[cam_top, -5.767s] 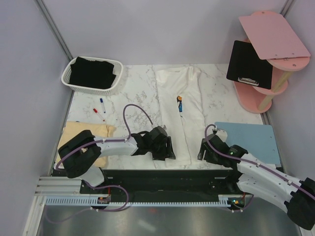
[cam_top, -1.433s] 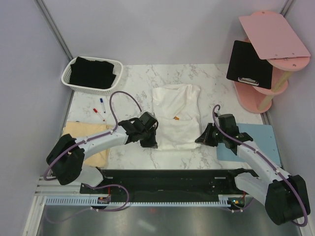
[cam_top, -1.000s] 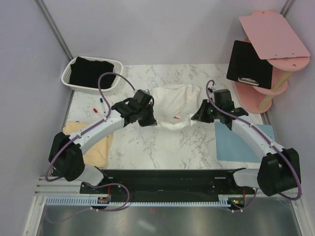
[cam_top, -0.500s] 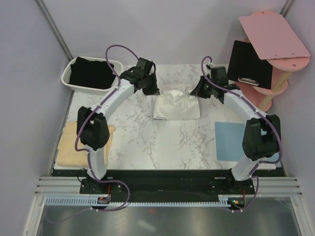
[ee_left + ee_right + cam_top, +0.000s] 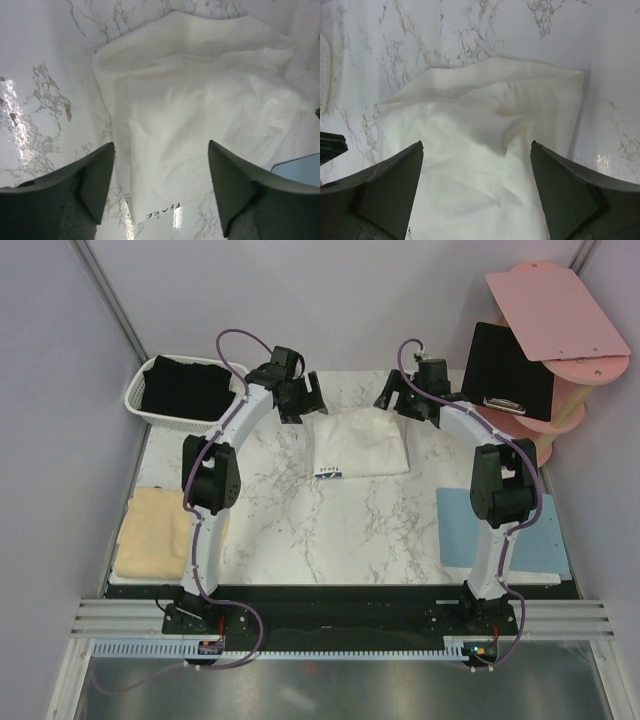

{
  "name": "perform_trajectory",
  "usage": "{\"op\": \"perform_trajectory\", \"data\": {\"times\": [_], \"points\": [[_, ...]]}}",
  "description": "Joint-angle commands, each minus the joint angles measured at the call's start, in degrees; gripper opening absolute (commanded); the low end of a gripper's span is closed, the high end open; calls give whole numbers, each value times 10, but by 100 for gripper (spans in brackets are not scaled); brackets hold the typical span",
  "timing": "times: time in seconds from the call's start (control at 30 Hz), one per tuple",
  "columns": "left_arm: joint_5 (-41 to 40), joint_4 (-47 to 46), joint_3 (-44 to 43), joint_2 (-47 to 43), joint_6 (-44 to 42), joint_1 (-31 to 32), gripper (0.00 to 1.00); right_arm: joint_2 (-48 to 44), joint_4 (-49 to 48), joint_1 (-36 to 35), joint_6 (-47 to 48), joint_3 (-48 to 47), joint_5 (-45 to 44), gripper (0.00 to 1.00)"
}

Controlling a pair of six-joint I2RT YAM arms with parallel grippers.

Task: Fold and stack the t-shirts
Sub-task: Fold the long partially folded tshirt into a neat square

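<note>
Next, my right gripper closes above the t-shirt and then moves down to the white t-shirt's far corner (image 5: 395,414) (image 5: 558,92), on the side toward the pink shelf.
The white t-shirt (image 5: 362,444) lies folded in a small rectangle at the back middle of the table, with "PEACE" showing at its near left corner. My left gripper (image 5: 301,401) hovers open over its far left corner and holds nothing. In the left wrist view the left gripper (image 5: 161,145) stands wide above the white t-shirt (image 5: 200,100). At the far right corner my right gripper (image 5: 404,400) is open too. The right wrist view shows the right gripper (image 5: 476,143) wide above the white t-shirt (image 5: 485,115). A pale yellow t-shirt (image 5: 155,530) lies folded near left. A black t-shirt (image 5: 185,388) fills the basket.
A white basket (image 5: 134,406) stands at the back left. The light-blue mat (image 5: 530,530) lies near right, partly under the right arm. A pink shelf (image 5: 560,310) with a black clipboard (image 5: 505,370) stands at the back right. Both arms stretch far across the table.
Both grippers carried the white t-shirt's near edge to the far side, folding it in half. Their jaws then opened and let the cloth go.
</note>
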State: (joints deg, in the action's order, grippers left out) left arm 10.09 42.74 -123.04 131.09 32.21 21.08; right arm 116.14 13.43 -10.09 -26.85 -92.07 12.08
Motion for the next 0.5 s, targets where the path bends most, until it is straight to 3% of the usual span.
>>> {"op": "perform_trajectory", "data": {"times": [0.0, 0.13, 0.33, 0.43, 0.47], "points": [[14, 9, -22, -4, -4, -7, 91, -49, -116, 2, 24, 16, -49, 98], [-2, -3, 24, -74, -14, -1, 95, -151, -154, 0, 35, 86, -80, 98], [-10, -37, 127, -138, -19, 26, 95, -192, -136, 0, 30, 152, -44, 97], [-21, -56, 184, -150, -12, 32, 95, -193, -151, 0, 24, 204, -19, 61], [-23, -65, 200, -152, -9, 32, 94, -189, -164, -2, 20, 226, -5, 23]]}}
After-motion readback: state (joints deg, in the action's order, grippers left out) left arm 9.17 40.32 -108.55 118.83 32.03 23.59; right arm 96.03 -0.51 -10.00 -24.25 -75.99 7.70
